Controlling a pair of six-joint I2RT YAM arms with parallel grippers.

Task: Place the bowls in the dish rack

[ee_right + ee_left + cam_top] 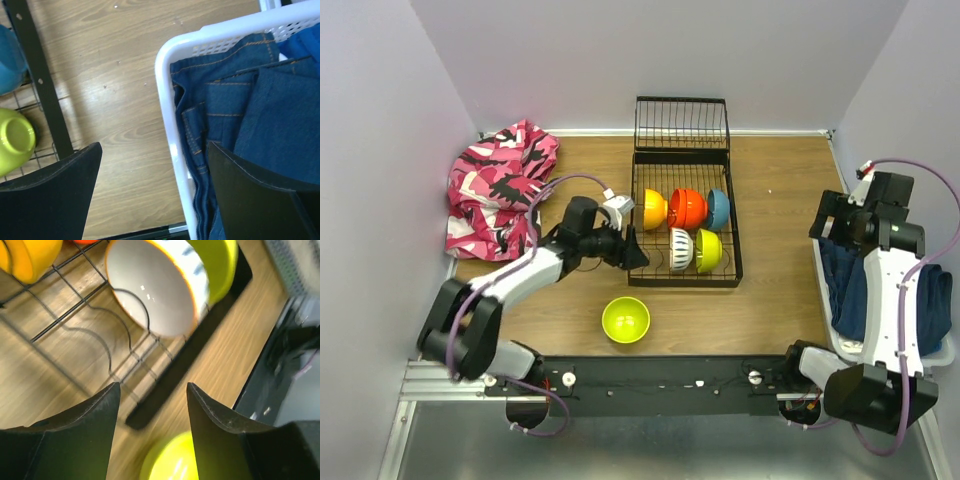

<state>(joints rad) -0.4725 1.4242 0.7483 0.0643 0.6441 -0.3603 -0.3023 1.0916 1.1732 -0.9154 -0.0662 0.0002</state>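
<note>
Next, the left gripper grips the near-side rim (pixel 612 335) of the loose lime green bowl, still outside the dish rack.
The black wire dish rack (pixel 736 262) stands at the table's middle with its flap up at the back. In it stand an orange bowl (pixel 653 209), a red bowl (pixel 687 208), a blue bowl (pixel 718 209), a cream-white bowl (pixel 681 250) and a lime green bowl (pixel 708 250). Another lime green bowl (pixel 626 319) sits on the table in front of the rack. My left gripper (pixel 633 250) is open and empty at the rack's left edge; its view shows the white bowl (pixel 150 287) and the loose green bowl (pixel 167 460) below the fingers. My right gripper (pixel 832 222) is open and empty over the basket's rim.
A white basket (pixel 823 290) of blue cloth (pixel 255 100) stands at the right edge, under the right arm. A pink camouflage cloth (pixel 498 185) lies at the back left. Walls close in the table on three sides.
</note>
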